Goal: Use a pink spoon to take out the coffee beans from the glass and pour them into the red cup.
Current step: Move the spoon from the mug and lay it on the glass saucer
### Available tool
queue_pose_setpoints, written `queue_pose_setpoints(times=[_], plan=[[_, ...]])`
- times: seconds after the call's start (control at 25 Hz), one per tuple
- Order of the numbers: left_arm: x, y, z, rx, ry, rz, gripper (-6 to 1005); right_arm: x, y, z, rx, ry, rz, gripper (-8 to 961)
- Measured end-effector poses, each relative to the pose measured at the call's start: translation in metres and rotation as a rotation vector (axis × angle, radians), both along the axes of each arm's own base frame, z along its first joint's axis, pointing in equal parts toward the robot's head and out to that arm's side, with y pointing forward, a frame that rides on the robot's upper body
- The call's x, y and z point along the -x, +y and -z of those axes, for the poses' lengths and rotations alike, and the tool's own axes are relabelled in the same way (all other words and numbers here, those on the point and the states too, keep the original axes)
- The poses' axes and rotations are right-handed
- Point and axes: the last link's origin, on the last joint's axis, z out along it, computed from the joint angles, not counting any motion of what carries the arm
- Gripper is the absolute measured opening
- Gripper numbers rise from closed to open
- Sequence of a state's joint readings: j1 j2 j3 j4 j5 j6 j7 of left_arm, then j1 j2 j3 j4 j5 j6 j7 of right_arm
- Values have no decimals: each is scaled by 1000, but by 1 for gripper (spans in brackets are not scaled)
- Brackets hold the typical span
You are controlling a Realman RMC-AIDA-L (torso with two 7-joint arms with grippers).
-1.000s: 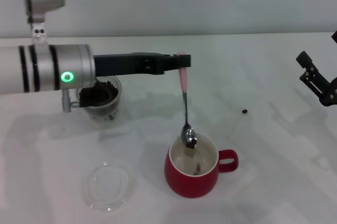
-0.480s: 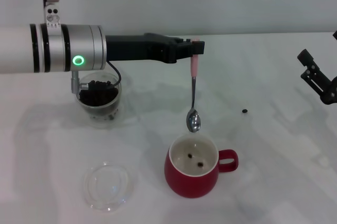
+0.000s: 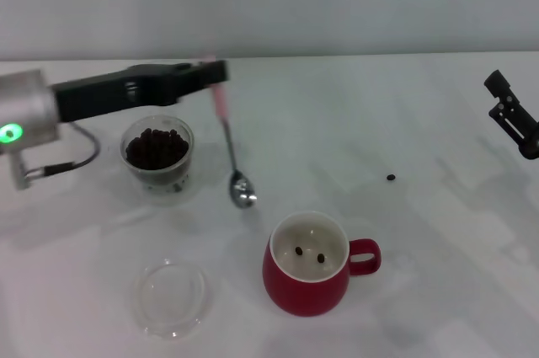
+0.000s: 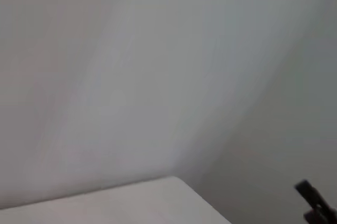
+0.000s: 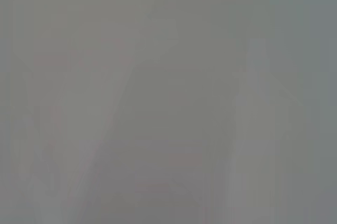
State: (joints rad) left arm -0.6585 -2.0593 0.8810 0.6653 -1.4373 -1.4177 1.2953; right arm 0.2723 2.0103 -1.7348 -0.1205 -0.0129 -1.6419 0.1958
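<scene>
My left gripper is going to put the pink spoon down across the far rim of the clear glass dish [image 3: 174,270].
In the head view my left gripper [image 3: 212,74] is shut on the pink spoon [image 3: 230,146], which hangs bowl down between the glass and the red cup. The spoon's bowl looks empty. The glass [image 3: 157,158] stands at the left, filled with coffee beans [image 3: 156,146]. The red cup [image 3: 310,264] stands at the front centre, handle to the right, with two beans inside. One loose bean [image 3: 392,177] lies on the table to the right. My right gripper [image 3: 515,118] is parked at the far right edge.
A flat clear glass dish [image 3: 172,296] lies at the front left, near the red cup. The white table [image 3: 379,105] runs back to a pale wall. The left wrist view shows only wall, table edge and a dark gripper tip [image 4: 315,203].
My left arm has drawn back to the left with the spoon, from over the red cup to a spot beside the glass. The beans dropped into the cup. The right arm moved slightly back and to the right.
</scene>
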Motion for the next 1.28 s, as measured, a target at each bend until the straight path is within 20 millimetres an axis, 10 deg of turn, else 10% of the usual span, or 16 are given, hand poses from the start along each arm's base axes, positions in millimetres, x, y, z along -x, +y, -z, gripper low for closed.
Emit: queue_pose_setpoints(times=[0.44,1.28], plan=[[76,-43,-8,-53,-48,-197,124,1,2,-3,-21,12,-2,815],[127,-79,10,-66,-28,-361,124,1,2,-4,-30,20,5,816]])
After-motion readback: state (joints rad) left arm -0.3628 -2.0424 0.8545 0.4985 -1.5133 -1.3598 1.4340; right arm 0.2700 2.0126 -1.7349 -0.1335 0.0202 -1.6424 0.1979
